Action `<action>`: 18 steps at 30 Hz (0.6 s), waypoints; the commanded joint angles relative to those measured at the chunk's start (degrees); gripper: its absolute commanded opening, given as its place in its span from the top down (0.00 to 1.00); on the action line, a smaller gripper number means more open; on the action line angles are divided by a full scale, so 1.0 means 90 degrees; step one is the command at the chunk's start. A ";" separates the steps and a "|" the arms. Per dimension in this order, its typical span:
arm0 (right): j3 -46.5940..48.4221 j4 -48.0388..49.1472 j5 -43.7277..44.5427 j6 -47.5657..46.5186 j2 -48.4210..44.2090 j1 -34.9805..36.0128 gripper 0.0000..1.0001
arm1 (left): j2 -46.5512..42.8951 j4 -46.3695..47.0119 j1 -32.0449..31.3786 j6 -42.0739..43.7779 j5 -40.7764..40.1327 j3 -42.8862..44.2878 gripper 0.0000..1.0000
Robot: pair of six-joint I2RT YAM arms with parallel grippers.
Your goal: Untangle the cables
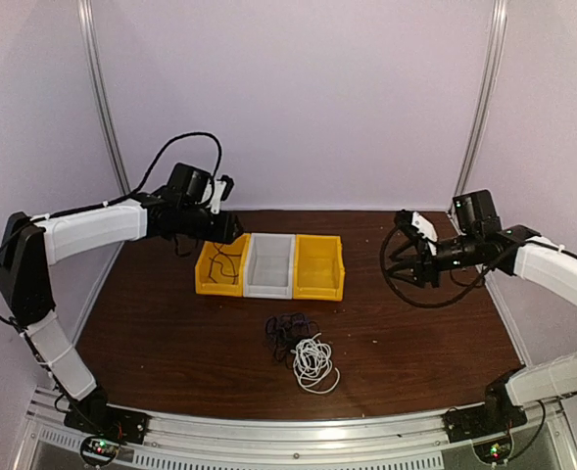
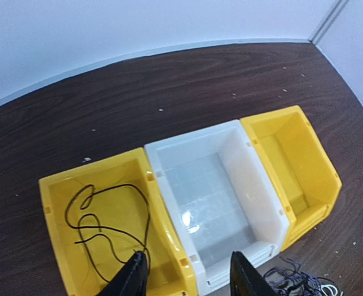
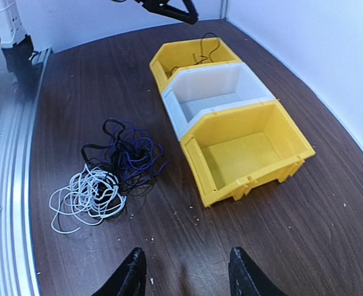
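Note:
The robot's left gripper should next move to the tangle on the table and close on the black cable [image 1: 288, 335] [image 2: 307, 285] between the purplish cable and the white cable.
A tangle lies on the brown table: a white cable [image 1: 313, 363] [image 3: 89, 192] next to black and dark purplish cables [image 1: 287, 332] [image 3: 127, 154]. One thin black cable [image 2: 107, 222] [image 1: 225, 262] lies loose inside the left yellow bin [image 2: 58, 185]. My left gripper [image 2: 187, 277] [image 1: 219, 231] hovers open above the left yellow bin and the white bin [image 2: 159, 157], holding nothing. My right gripper [image 3: 184, 274] [image 1: 406, 266] is open and empty, held above the bare table right of the bins.
Three bins stand in a row at mid table: yellow [image 1: 208, 279], white [image 1: 268, 284], yellow [image 1: 319, 286] [image 3: 255, 117]. The white and right yellow bins hold nothing. Walls close the back and sides; a metal rail [image 1: 298, 431] runs along the front.

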 commanded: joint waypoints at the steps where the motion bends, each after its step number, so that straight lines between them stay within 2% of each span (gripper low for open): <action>1: 0.0615 -0.0579 0.0578 -0.0389 0.0661 0.0835 0.53 | -0.0584 0.0875 -0.0545 0.0547 0.1114 -0.0806 0.51; 6: 0.1273 -0.0706 0.0789 -0.0502 0.1584 0.1681 0.55 | -0.1041 0.0974 -0.1143 0.0312 0.1222 -0.1855 0.48; 11: 0.1793 -0.0688 0.0683 -0.0460 0.2304 0.2154 0.55 | -0.1512 0.1187 -0.1527 -0.0191 0.1367 -0.2753 0.49; 18: 0.2079 -0.0814 0.0698 -0.0390 0.2850 0.2537 0.56 | -0.1615 0.1458 -0.1582 -0.0697 0.1176 -0.3199 0.52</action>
